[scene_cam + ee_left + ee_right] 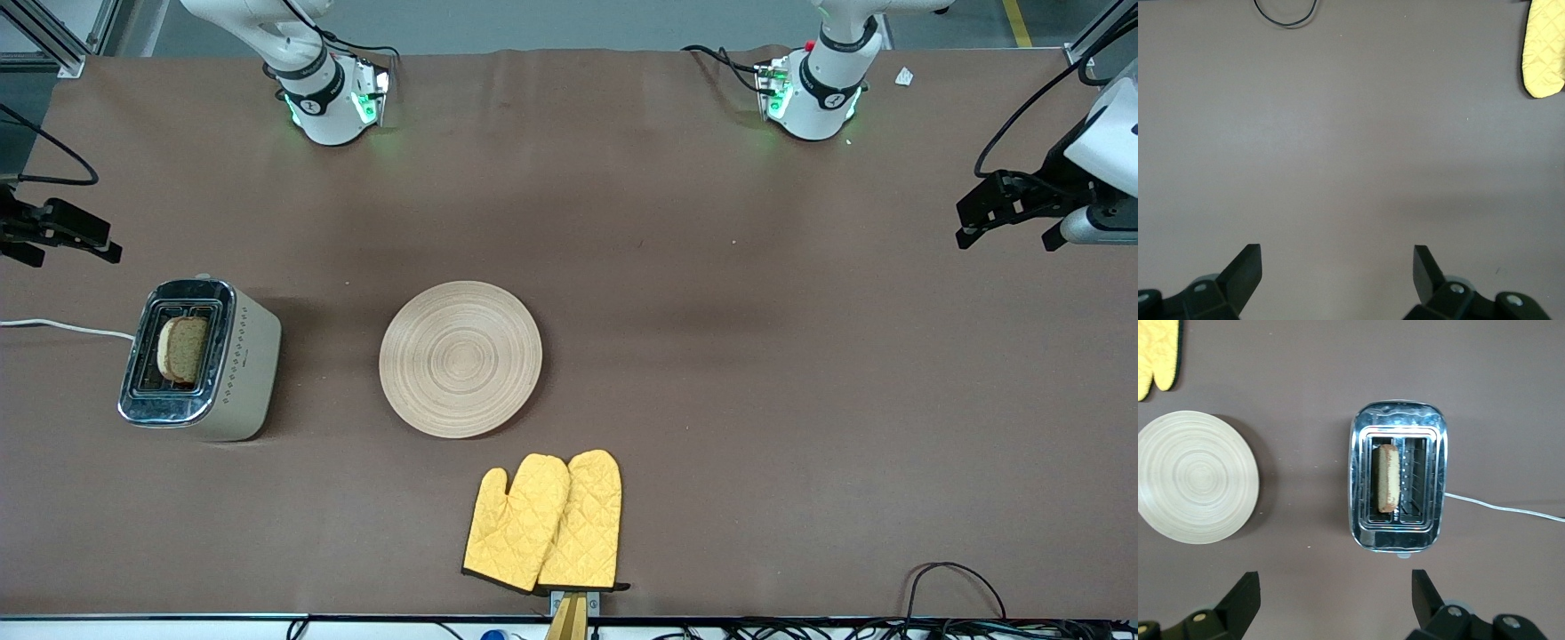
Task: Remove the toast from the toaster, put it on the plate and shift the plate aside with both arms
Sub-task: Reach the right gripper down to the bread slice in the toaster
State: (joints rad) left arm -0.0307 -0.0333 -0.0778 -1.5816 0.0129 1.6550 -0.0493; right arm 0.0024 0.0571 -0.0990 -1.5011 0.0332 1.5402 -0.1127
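Observation:
My right gripper will grab the toast next, closing on the toast's top edge (171, 343) (1389, 492) where it sticks out of the silver toaster's slot.
The toast (182, 348) stands upright in one slot of a silver toaster (251, 356) toward the right arm's end of the table. It shows edge-on in the right wrist view (1388, 478). The round wooden plate (460, 358) lies bare beside the toaster, toward the table's middle; it also shows in the right wrist view (1195, 477). My right gripper (76, 244) is open and empty, up in the air beside the toaster (1398, 420); its own view shows it open (1335, 583). My left gripper (1009, 238) is open and empty over bare table at the left arm's end (1337, 257).
A pair of yellow oven mitts (547, 524) lies nearer the front camera than the plate; one mitt shows in the left wrist view (1543, 50). The toaster's white cord (62, 327) runs off the table's end. Black cables (951, 587) lie at the front edge.

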